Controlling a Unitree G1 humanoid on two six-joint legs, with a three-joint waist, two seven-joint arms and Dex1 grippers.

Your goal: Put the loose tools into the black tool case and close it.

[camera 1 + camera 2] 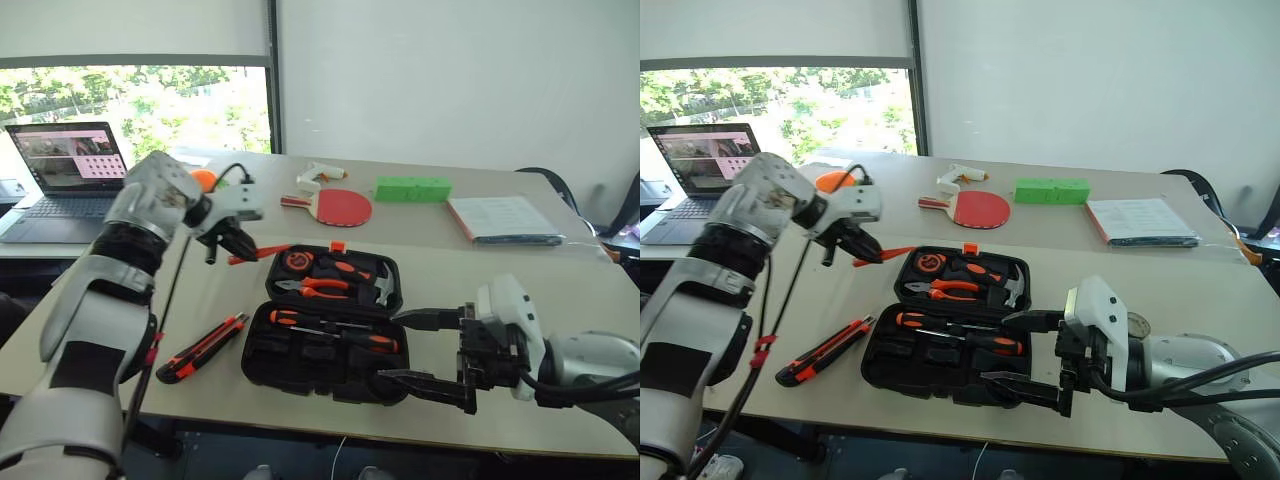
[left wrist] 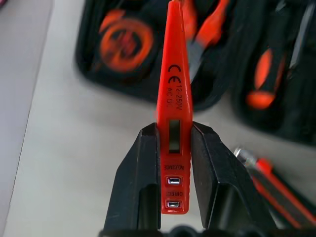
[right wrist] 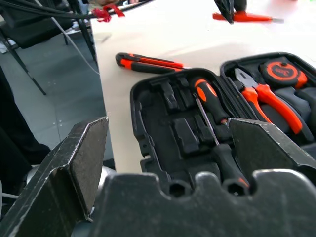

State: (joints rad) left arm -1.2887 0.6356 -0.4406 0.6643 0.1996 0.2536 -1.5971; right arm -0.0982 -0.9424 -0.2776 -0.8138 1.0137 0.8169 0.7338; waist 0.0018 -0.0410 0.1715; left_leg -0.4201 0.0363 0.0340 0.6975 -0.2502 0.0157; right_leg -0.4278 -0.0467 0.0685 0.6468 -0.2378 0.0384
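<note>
Next, I release the slim red-orange voltage tester from my left gripper beside the black-and-orange screwdrivers in the case's near half (image 1: 298,343).
The black tool case (image 1: 262,352) lies open on the table, with two black-and-orange screwdrivers (image 1: 340,336) in its near half. My left gripper (image 1: 238,248) hangs above the table left of the case, shut on the slim red-orange voltage tester (image 2: 174,94), which points toward the case. A black-and-orange utility knife (image 1: 200,348) lies on the table left of the case. My right gripper (image 1: 390,346) stands open at the case's right front corner, nothing between its fingers (image 3: 81,163).
Orange pliers (image 1: 315,287), a tape measure (image 1: 297,262) and a hammer (image 1: 383,285) sit in the case's far half. Behind it are a red paddle (image 1: 340,207), a green block (image 1: 412,188), a white glue gun (image 1: 320,177) and papers (image 1: 500,218). A laptop (image 1: 65,165) stands far left.
</note>
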